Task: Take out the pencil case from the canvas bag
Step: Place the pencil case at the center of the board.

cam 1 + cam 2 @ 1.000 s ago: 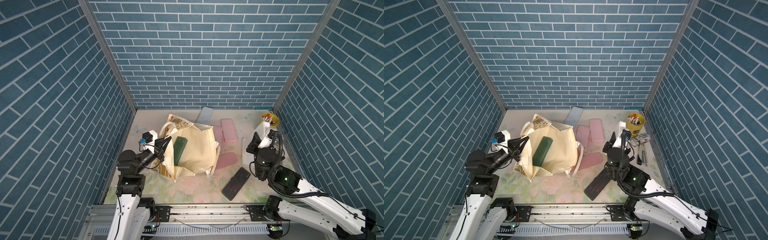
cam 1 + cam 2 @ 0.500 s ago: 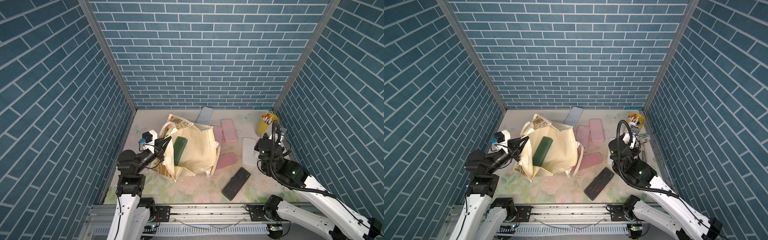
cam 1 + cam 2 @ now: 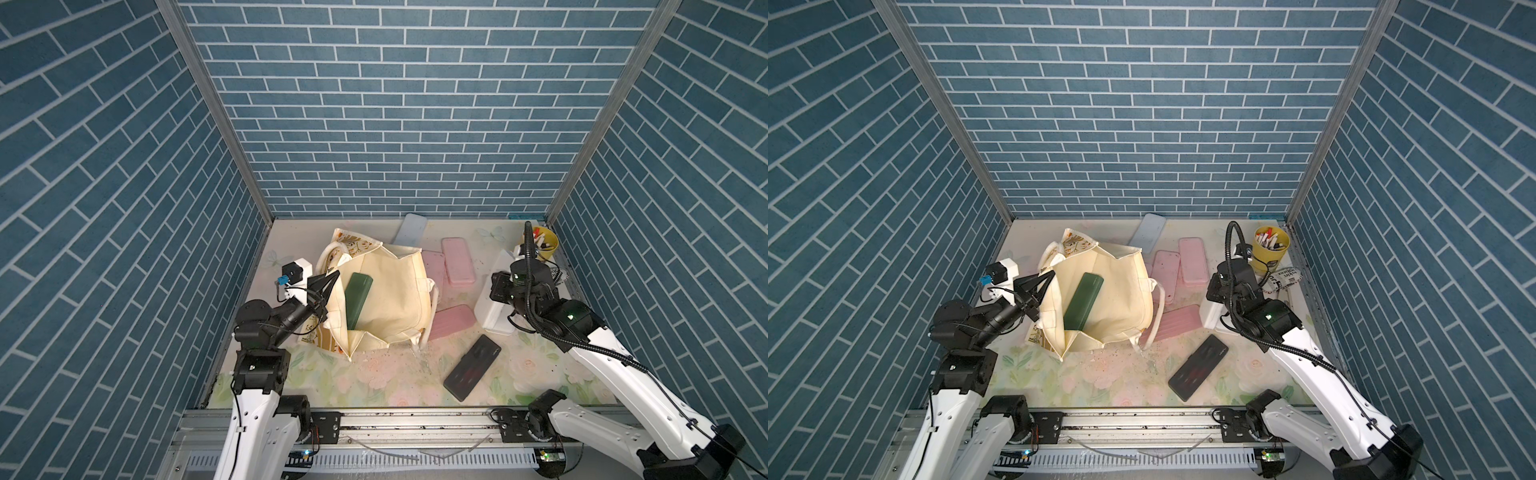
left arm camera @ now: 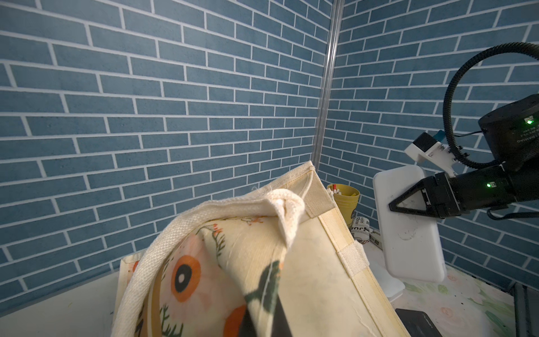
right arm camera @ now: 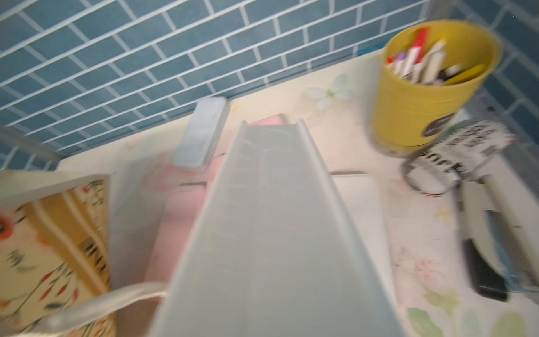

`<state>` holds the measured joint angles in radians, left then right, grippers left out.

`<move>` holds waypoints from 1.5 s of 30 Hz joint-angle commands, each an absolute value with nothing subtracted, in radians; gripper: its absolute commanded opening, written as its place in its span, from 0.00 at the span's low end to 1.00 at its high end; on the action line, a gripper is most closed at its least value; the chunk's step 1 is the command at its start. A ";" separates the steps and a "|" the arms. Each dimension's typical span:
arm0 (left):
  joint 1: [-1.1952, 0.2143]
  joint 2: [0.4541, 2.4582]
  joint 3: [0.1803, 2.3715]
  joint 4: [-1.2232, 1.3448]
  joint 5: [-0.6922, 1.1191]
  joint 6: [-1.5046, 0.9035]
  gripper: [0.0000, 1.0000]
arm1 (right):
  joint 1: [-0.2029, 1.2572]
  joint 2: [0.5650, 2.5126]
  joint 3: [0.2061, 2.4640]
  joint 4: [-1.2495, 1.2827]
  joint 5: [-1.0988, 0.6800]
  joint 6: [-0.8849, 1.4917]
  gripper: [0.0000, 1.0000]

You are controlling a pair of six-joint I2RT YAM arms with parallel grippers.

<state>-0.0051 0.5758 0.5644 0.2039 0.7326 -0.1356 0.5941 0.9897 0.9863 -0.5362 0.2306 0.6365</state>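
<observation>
My right gripper holds the white pencil case. It will let it go on the table [image 3: 394, 340] against the canvas bag, beside the nearest pink case.
The cream canvas bag [image 3: 395, 299] [image 3: 1121, 299] lies open at the table's left-middle. My left gripper [image 3: 328, 284] [image 4: 262, 321] is shut on its rim cloth beside a handle and holds the mouth up. A dark green pencil case [image 3: 357, 299] [image 3: 1084, 301] lies inside the bag. To the right of the bag and outside it, my right gripper [image 4: 393, 205] is shut on a white pencil case [image 3: 492, 316] [image 4: 408, 233] [image 5: 262, 233]. That case hangs tilted above the table. The right wrist view is blurred.
Three pink cases [image 3: 457, 259] [image 3: 451, 322] and a light blue one [image 3: 409, 228] lie beyond the bag. A black case [image 3: 471, 368] lies near the front. A yellow pen pot [image 3: 544, 245] and a stapler [image 5: 495, 233] sit far right. Another white case [image 5: 358, 204] lies under the held one.
My right arm swung right and upward, then came back left toward the bag with the white case. The left gripper, the bag and the green case have moved slightly left.
</observation>
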 commanded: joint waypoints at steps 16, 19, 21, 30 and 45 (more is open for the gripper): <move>-0.003 0.532 0.603 0.117 0.534 -0.100 0.00 | 0.711 1.314 0.799 -0.117 -0.526 0.876 0.00; -0.003 0.534 0.606 0.117 0.526 -0.099 0.00 | 0.772 1.399 0.796 -0.018 -0.532 0.935 0.00; -0.003 0.536 0.607 0.120 0.526 -0.100 0.00 | 0.808 1.464 0.813 0.040 -0.533 0.963 0.00; -0.003 0.535 0.607 0.123 0.526 -0.103 0.00 | 0.886 1.764 0.961 0.173 -0.547 1.057 0.03; -0.003 0.553 0.612 0.133 0.552 -0.107 0.00 | 0.894 1.787 1.092 -0.151 -0.333 0.980 0.41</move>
<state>-0.0048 0.5594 0.5838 0.1219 0.5282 -0.1158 0.8902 1.8397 1.0519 -0.0059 -0.4458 1.0134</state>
